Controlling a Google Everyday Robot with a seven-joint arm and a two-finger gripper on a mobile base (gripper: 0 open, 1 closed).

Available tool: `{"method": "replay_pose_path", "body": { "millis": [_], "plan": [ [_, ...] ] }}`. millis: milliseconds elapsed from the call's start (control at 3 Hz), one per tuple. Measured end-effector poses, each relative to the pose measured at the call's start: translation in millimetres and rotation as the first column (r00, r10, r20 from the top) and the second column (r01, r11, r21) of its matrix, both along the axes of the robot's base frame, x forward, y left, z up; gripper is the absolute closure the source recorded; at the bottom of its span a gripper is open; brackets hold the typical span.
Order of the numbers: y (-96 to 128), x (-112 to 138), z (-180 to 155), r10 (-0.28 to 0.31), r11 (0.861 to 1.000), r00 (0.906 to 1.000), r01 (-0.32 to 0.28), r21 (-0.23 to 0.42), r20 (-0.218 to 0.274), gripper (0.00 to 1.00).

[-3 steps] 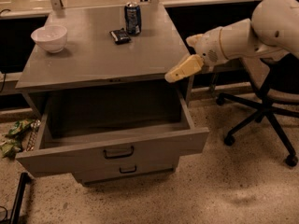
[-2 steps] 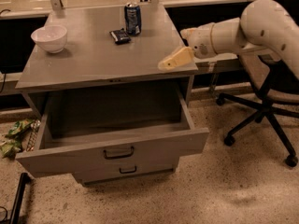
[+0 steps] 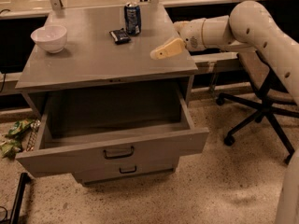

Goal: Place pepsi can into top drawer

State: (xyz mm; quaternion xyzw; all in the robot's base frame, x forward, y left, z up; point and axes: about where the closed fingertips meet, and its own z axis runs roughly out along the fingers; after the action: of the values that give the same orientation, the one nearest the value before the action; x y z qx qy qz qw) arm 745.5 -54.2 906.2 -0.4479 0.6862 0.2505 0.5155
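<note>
The robot's gripper will next go to the upper half of the pepsi can [image 3: 132, 14], beside the flat dark packet, and close there.
The pepsi can [image 3: 132, 18] stands upright on the grey cabinet top [image 3: 93, 55], near its back edge. The top drawer [image 3: 112, 141] is pulled out and shows an empty inside, with a dark handle on its front panel. My gripper [image 3: 159, 53] hangs over the right part of the cabinet top, to the right of and nearer than the can, apart from it. It holds nothing that I can see.
A white bowl [image 3: 49, 38] sits at the left of the top. A flat dark packet [image 3: 120, 35] lies beside the can. A black office chair [image 3: 261, 111] stands at the right. Green wrappers [image 3: 14, 134] lie on the floor at the left. The lower drawer [image 3: 127, 170] is closed.
My arm and gripper have moved left and toward the back, from beside the cabinet's right edge to over its top, closer to the can. The can and drawer have not moved.
</note>
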Motion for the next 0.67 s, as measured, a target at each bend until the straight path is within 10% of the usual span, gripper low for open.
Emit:
{"method": "replay_pose_path", "body": {
  "millis": [667],
  "plan": [
    [22.6,77.9,9.4,-0.104,0.992,0.9938,0.101,0.073,0.04,0.0]
  ]
}}
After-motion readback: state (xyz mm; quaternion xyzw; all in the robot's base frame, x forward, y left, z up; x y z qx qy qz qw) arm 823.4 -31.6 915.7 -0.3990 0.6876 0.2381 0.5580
